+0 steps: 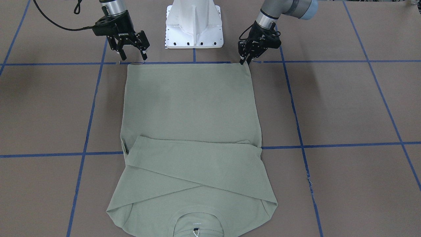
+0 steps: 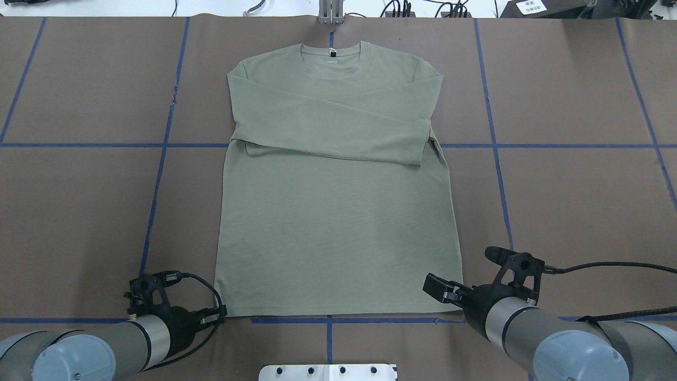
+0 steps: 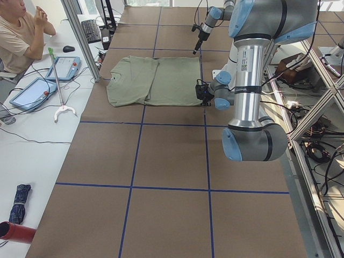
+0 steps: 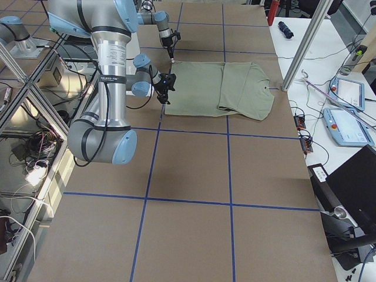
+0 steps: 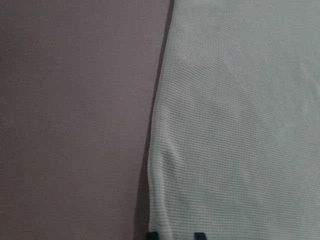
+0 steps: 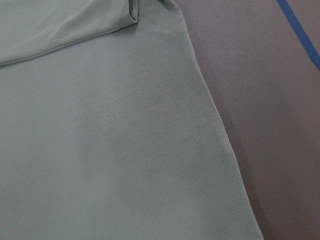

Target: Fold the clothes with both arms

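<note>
Next, my right gripper closes on the free hem corner point(image 1: 129, 65) of the sage-green shirt, opposite the corner that my left gripper is closing on.
The pale sage-green shirt point(image 1: 190, 108) lies flat on the brown table, with both sleeves folded across the chest point(image 2: 338, 121) and the neck at the far side from me. My left gripper point(image 1: 244, 61) is down at the hem's left corner point(image 2: 221, 313). Its fingertips point(image 5: 152, 235) sit partly apart, not yet pinching the shirt edge. My right gripper point(image 1: 132, 56) is open and empty, hovering just above the hem's right corner point(image 2: 431, 283). The right wrist view shows only shirt fabric point(image 6: 100, 140) and its side edge, with no fingers.
The white pedestal base point(image 1: 194, 26) stands just behind the hem between the arms. Blue tape lines point(image 2: 158, 174) grid the brown table. An operator point(image 3: 19, 32) sits at a side desk with tablets, beyond the neck end of the shirt.
</note>
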Controlling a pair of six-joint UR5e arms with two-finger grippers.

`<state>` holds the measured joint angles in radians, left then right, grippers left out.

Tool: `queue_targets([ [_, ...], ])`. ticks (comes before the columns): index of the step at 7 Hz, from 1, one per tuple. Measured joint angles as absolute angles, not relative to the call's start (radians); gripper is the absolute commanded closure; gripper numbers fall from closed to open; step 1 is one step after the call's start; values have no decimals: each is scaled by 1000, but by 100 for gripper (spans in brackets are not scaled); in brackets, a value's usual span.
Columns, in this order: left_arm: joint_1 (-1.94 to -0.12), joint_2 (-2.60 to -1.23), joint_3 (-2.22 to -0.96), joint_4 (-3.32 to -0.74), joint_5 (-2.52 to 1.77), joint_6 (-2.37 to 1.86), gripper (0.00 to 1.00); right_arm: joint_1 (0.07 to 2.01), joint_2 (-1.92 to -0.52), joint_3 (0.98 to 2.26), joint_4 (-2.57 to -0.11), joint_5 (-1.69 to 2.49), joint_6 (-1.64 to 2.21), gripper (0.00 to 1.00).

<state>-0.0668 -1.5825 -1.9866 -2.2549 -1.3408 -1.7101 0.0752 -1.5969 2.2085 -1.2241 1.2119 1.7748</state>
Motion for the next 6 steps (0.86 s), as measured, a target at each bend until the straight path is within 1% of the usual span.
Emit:
queue_targets([
  [4, -78, -1578, -2010, -2255, -1337, -1703, 100, 75, -1616, 2203, -1208, 1213, 1817, 0],
  [5, -81, -1572, -2032, -2255, -1335, -1702, 100, 70, -1645, 2202, -1157, 1209, 1885, 0],
  [6, -84, -1562, -2061, -2254, -1334, -1701, 100, 49, -1685, 2193, -1087, 1176, 1933, 4],
])
